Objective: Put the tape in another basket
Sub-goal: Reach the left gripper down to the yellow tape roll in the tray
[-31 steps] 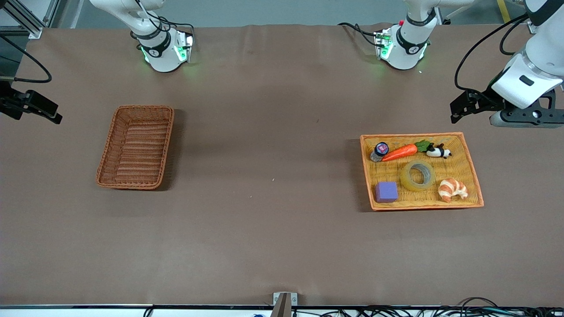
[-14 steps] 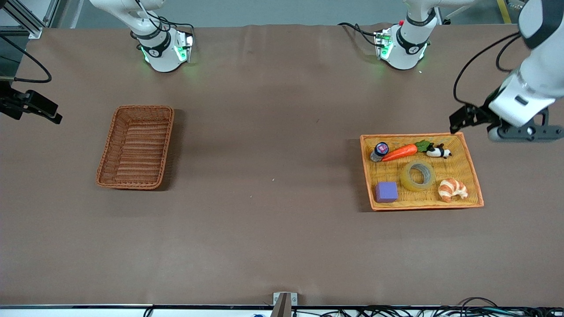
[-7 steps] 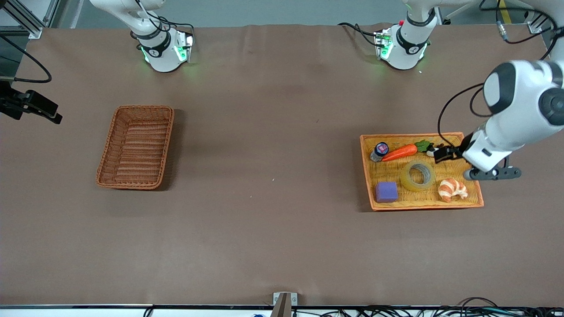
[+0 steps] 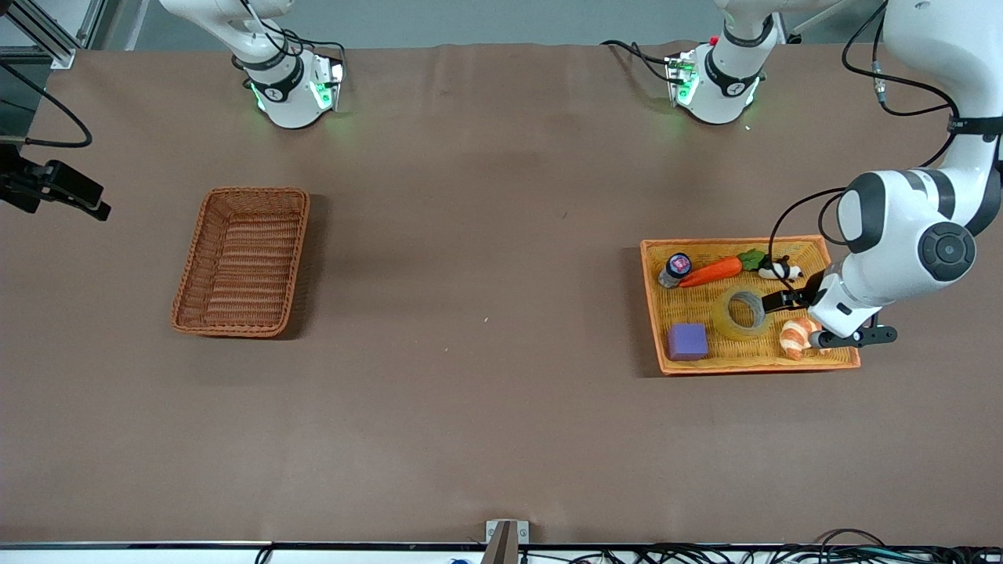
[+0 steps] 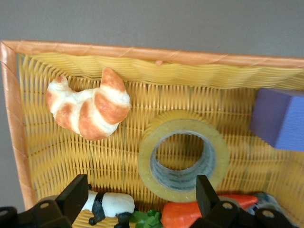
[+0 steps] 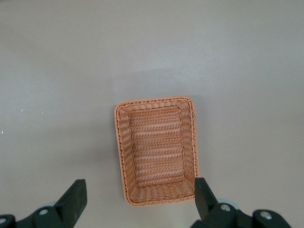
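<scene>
The tape should next be grabbed by my left gripper by its side (image 4: 762, 313) (image 5: 148, 170) nearest the croissant and panda, with a finger inside the tape's hole.
The tape (image 4: 743, 312), a yellowish translucent roll with a grey core, lies flat in the shallow orange-yellow tray (image 4: 815, 244) toward the left arm's end of the table. My left gripper (image 4: 790, 301) hangs open low over that tray, right beside the roll. In the left wrist view the tape (image 5: 183, 161) lies just ahead of the left gripper (image 5: 141, 190), with nothing between the fingers. The reddish-brown basket (image 4: 255, 190) stands empty toward the right arm's end. My right gripper (image 6: 140, 192) waits open high over the basket (image 6: 154, 101) and shows at the left edge of the front view.
The tray also holds a toy carrot (image 4: 711, 271), a small panda (image 4: 780, 270), a croissant (image 4: 795, 335), a purple block (image 4: 687, 341) and a small jar (image 4: 675, 269). The croissant and panda lie close to the left gripper.
The left arm has swung in from off the tray's end and come down over the tray, next to the tape. Its gripper stays open. The right arm has not moved.
</scene>
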Robot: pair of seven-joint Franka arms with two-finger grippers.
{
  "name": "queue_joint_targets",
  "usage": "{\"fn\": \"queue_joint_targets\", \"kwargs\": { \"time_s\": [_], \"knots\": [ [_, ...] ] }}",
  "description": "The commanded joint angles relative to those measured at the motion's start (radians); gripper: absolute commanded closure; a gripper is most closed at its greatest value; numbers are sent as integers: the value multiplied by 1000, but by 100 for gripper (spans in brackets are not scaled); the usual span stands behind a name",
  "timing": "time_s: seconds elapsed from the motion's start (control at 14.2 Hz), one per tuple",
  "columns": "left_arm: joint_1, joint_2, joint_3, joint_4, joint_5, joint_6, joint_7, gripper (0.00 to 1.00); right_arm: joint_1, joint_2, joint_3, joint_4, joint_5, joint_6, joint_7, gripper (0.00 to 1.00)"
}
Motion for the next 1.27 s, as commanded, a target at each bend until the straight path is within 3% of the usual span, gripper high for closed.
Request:
{"fn": "queue_joint_targets", "kwargs": {
  "time_s": [0.0,0.21,0.42,0.49,0.71,0.92,1.2],
  "knots": [
    [4,31,-3,-53,7,92,14,0,-7,-3,2,-1,19,-2,-11,0],
    [4,49,-3,-127,7,230,14,0,-7,-3,2,-1,19,-4,-11,0],
    [4,85,-3,-134,7,274,10,6,-8,-3,2,-1,19,-5,-11,0],
    [2,85,-3,-136,7,274,10,15,-7,-3,2,-1,19,-5,-11,0],
    [4,83,-1,-162,7,274,4,67,-8,-3,2,-1,19,-5,-11,0],
    [2,60,-3,-170,7,270,2,98,-8,-3,2,-1,19,-5,-11,0],
    [1,-41,-7,-179,7,221,13,100,-8,-3,2,-1,19,-5,-11,0]
  ]
}}
